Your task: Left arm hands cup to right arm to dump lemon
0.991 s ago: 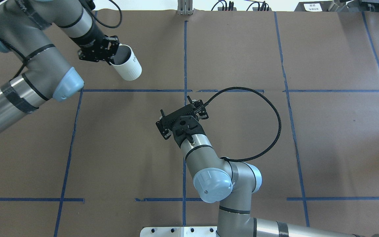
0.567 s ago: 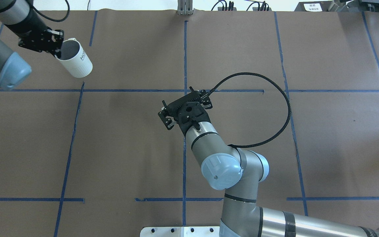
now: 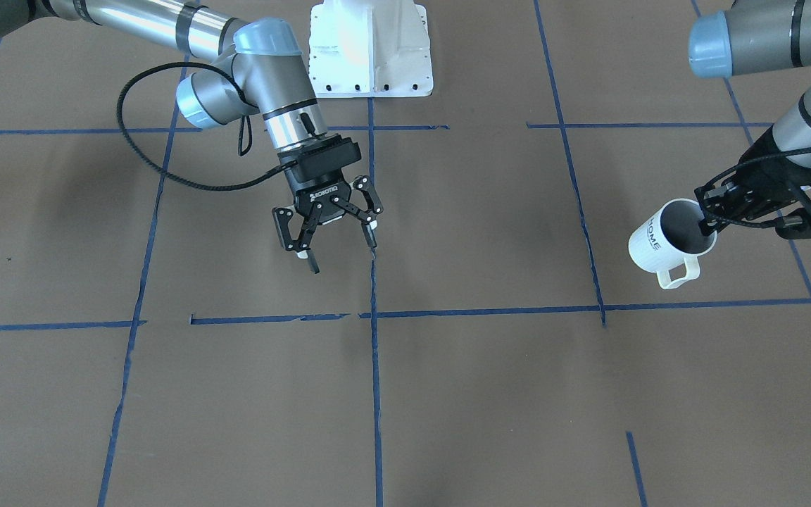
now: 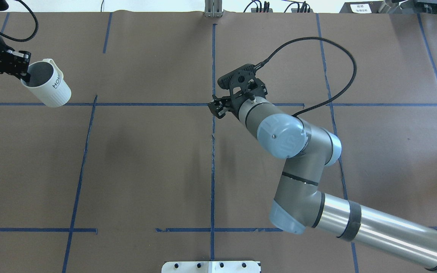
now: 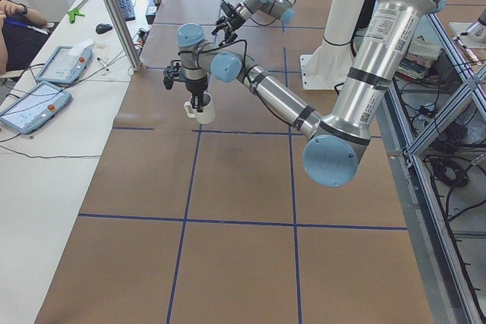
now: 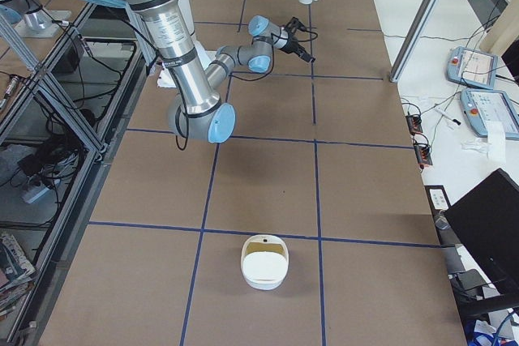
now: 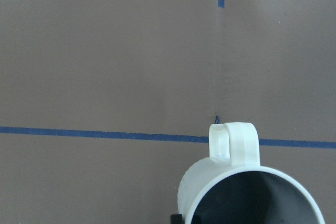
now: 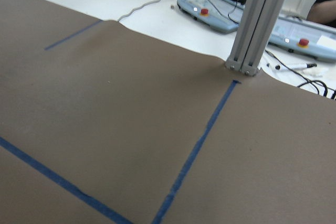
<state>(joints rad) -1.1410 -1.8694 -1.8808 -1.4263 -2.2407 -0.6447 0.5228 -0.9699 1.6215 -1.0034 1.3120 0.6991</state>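
The cup is to go near the middle of the blue-taped rectangle on the table (image 3: 676, 231). I should set it down there with my left gripper.
The cup (image 4: 51, 90), a white mug with a grey inside and dark lettering, hangs tilted above the table at the far left. My left gripper (image 4: 23, 75) is shut on its rim, one finger inside. The front view shows the cup (image 3: 661, 244) with its handle toward the camera and the left gripper (image 3: 705, 224) on the rim. The left wrist view shows the cup's rim and handle (image 7: 233, 142). The lemon is not visible; what shows of the cup's inside is bare grey. My right gripper (image 3: 343, 258) is open and empty over the table's middle (image 4: 218, 107).
An aluminium post (image 4: 212, 8) stands at the table's far edge, also in the right wrist view (image 8: 252, 24). A white bowl-like container (image 6: 264, 262) sits on the table at my right end. The white base plate (image 3: 370, 49) is at the robot's side. Teach pendants (image 5: 34, 104) lie beyond.
My left arm carried the cup leftward, toward the top view's left edge. My right arm stretched forward, its gripper moving away from the robot toward the cross line of tape.
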